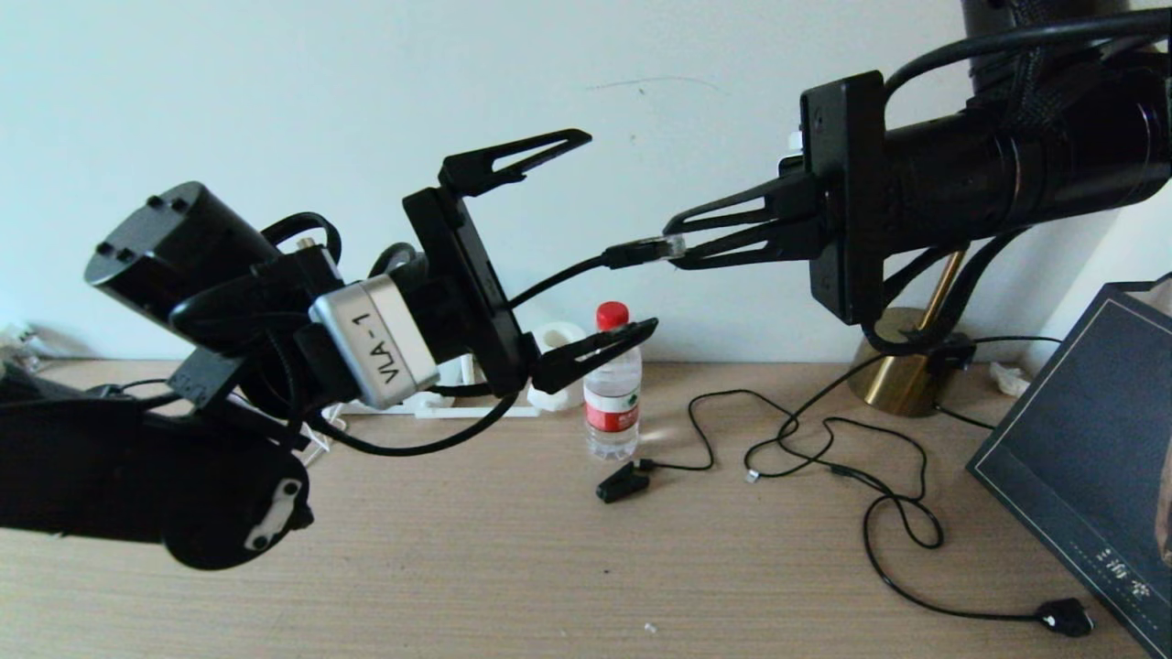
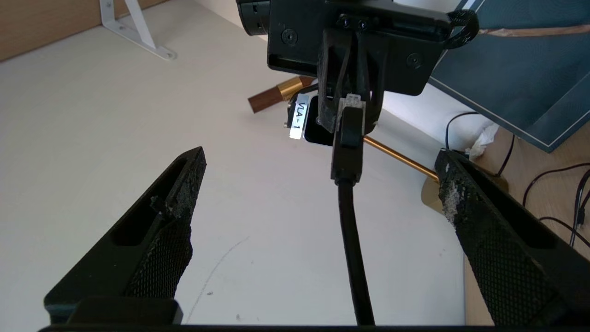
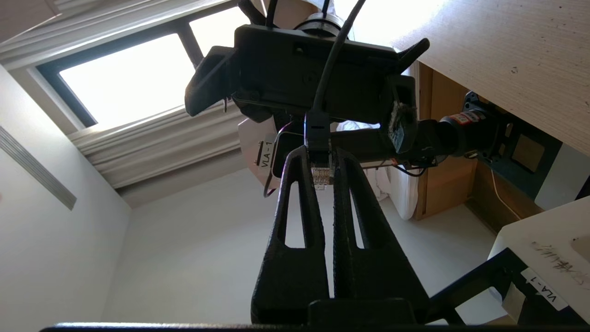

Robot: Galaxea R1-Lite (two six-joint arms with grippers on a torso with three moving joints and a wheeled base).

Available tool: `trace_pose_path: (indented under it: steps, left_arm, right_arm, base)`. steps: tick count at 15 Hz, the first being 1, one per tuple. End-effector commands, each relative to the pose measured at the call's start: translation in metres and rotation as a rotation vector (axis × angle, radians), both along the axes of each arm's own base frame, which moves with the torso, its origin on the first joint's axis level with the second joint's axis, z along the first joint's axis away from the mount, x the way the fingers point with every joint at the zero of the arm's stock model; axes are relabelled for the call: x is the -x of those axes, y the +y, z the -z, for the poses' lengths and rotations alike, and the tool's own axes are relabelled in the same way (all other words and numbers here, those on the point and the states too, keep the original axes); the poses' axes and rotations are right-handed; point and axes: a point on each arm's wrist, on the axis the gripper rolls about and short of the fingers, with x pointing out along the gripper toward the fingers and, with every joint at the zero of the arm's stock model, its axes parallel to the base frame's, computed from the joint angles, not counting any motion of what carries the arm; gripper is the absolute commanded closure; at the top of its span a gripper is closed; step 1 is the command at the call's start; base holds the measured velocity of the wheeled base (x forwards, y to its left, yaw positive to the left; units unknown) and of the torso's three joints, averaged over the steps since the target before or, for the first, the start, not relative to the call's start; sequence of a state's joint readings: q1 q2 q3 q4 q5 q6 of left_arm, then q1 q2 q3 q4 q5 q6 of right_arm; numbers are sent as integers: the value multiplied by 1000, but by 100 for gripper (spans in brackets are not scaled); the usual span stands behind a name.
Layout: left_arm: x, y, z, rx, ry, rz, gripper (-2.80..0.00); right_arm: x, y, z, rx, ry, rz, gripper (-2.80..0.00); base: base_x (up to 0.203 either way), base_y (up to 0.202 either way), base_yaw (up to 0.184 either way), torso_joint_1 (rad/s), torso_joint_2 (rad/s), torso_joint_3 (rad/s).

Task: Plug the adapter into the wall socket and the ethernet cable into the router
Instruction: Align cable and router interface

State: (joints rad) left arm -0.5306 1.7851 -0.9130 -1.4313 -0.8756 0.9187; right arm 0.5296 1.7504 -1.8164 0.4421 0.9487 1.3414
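Next, I take the ethernet cable's black boot [image 1: 633, 254] with my left gripper before my right gripper opens, because my right gripper covers the clear plug that must go into the router.
The ethernet cable [image 1: 558, 276] hangs in the air above the desk. My right gripper [image 1: 676, 245] is shut on its clear plug tip [image 3: 321, 175], with the black boot [image 2: 348, 143] sticking out towards my left gripper [image 1: 621, 231]. That left gripper [image 2: 321, 157] is open, and the cable [image 2: 352, 240] runs between its spread fingers without touching them. The right gripper [image 3: 321, 159] faces the left one head-on. White stick parts of the router [image 1: 439, 405] show on the desk behind the left arm, and the rest is hidden. The adapter and the wall socket are out of view.
A water bottle [image 1: 613, 394] stands on the wooden desk [image 1: 513, 567] below the grippers. A black clip-like plug [image 1: 623, 483] and looping black cords [image 1: 861, 476] ending in a flat plug [image 1: 1067, 618] lie to the right. A brass lamp base [image 1: 902, 375] and a dark board [image 1: 1080, 458] stand at the far right.
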Motion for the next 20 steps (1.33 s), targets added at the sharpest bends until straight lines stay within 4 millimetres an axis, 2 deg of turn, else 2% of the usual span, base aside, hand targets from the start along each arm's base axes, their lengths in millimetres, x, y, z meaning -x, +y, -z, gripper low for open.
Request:
trace_pose_path:
  steps: [1, 3, 4, 5, 18, 19, 20]
  left_arm:
    - [-2, -1, 3, -3, -5, 3, -280]
    - [-3, -3, 5, -7, 2, 4, -280]
    - [-3, -3, 5, -7, 2, 4, -111]
    - [-3, -3, 5, -8, 3, 4, 0]
    - [-4, -2, 10, -19, 23, 0, 0]
    - [-4, -2, 11, -20, 26, 0, 0]
    - [-3, -1, 11, -20, 28, -1, 0]
  right_arm:
    - [-2, 2, 3, 4, 18, -6, 0]
    - [-2, 2, 3, 4, 18, -6, 0]
    - [-2, 2, 3, 4, 18, -6, 0]
    - [-2, 3, 3, 4, 18, -6, 0]
    - [-1, 2, 4, 7, 18, -7, 0]
    - [-1, 1, 5, 12, -1, -7, -280]
    - [0, 0, 5, 23, -19, 18, -280]
  base:
    - [0, 0, 0, 0, 0, 0]
    - [0, 0, 0, 0, 0, 0]
    - [0, 0, 0, 0, 0, 0]
    - [0, 0, 0, 0, 0, 0]
    - [0, 0, 0, 0, 0, 0]
    - [0, 0, 0, 0, 0, 0]
    - [0, 0, 0, 0, 0, 0]
